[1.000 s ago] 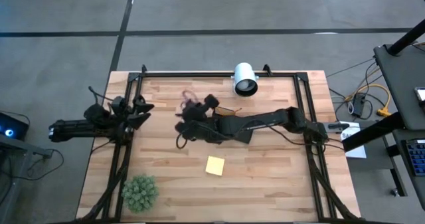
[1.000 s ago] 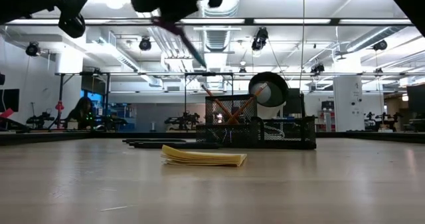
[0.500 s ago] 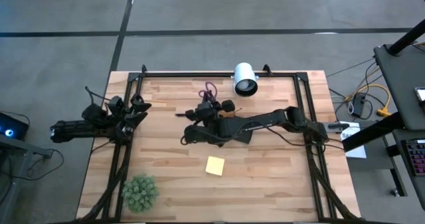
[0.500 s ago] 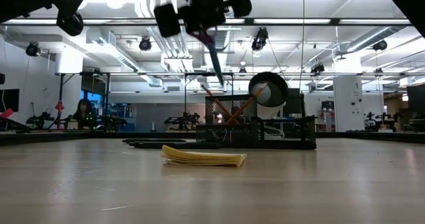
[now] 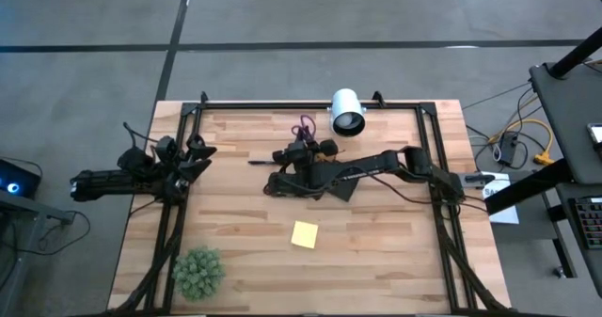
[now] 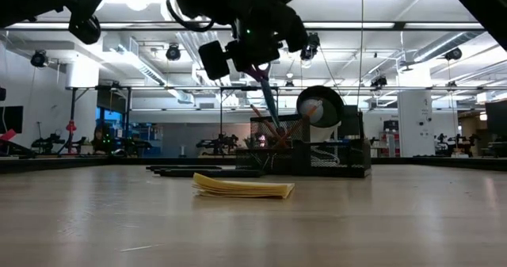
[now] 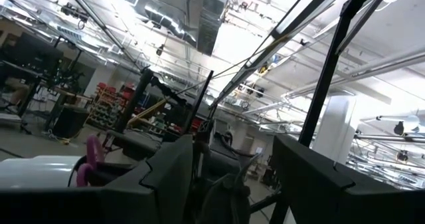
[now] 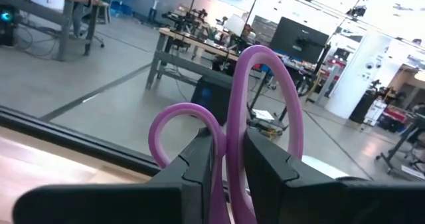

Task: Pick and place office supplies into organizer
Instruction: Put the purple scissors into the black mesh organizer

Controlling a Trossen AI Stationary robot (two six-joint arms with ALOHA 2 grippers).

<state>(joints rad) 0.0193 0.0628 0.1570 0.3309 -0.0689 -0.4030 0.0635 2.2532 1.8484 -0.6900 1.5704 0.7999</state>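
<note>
The robot's right gripper will release the purple-handled scissors in the far end of the black organizer [image 5: 311,149], beside the orange pencils.
My right gripper [image 5: 303,146] hangs above the black organizer [image 6: 317,152], shut on the purple-handled scissors [image 6: 265,93]. The purple loops [image 5: 303,127] point toward the far edge. The blades point down, with the tip at the organizer's upper rim; whether it is inside I cannot tell. Orange pencils [image 6: 291,129] stand slanted in the organizer. The yellow sticky-note pad [image 5: 304,234] lies flat near the table's middle. A slim black pen [image 5: 261,161] lies left of the organizer. My left gripper [image 5: 196,155] waits open at the table's left. My right gripper pinches the scissors between its two fingers [image 8: 199,164] where the two purple loops meet [image 8: 229,144]. The fingers lie level and point toward the far edge. Both loops stand beyond the fingertips. The scissors are lifted clear, and their blades [image 6: 269,107] hang below the gripper.
A white open cylinder [image 5: 346,112] stands at the far edge behind the organizer. A fuzzy green plant ball [image 5: 198,272] sits at the near left corner. Black frame rails [image 5: 310,103] run along the far edge and both sides.
My right gripper has sunk and gone toward the table's right, over the organizer, and its wrist has turned. The scissors have swung from a slant until the blades point almost straight down, and the tip has come down to the organizer's rim.
</note>
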